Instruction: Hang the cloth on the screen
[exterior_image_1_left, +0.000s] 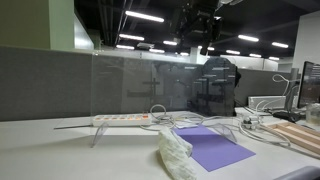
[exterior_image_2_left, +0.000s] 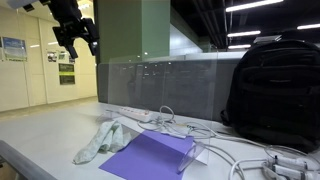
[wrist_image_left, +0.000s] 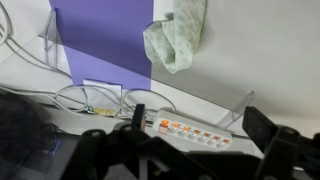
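Observation:
The cloth's end (exterior_image_1_left: 174, 142) (wrist_image_left: 180, 44) nearest the screen is next for my gripper. It should move down there and close, so the cloth can be lifted.
The cloth (exterior_image_1_left: 175, 150) is a pale, crumpled rag lying on the table beside a purple sheet (exterior_image_1_left: 216, 149); it also shows in an exterior view (exterior_image_2_left: 100, 140) and in the wrist view (wrist_image_left: 176, 35). The screen (exterior_image_1_left: 150, 85) is a clear panel standing upright on the table behind the cloth, also seen in an exterior view (exterior_image_2_left: 170, 78). My gripper (exterior_image_1_left: 200, 25) hangs high above the table, well above the screen's top edge, and also shows in an exterior view (exterior_image_2_left: 75, 35). In the wrist view the gripper (wrist_image_left: 200, 125) is open and empty, far above the cloth.
A white power strip (wrist_image_left: 190, 130) with lit switches lies by the screen's foot, with loose white cables (exterior_image_1_left: 160, 112) around it. A black backpack (exterior_image_2_left: 275, 90) stands at one end of the table. A monitor (exterior_image_1_left: 311, 82) stands at the far edge.

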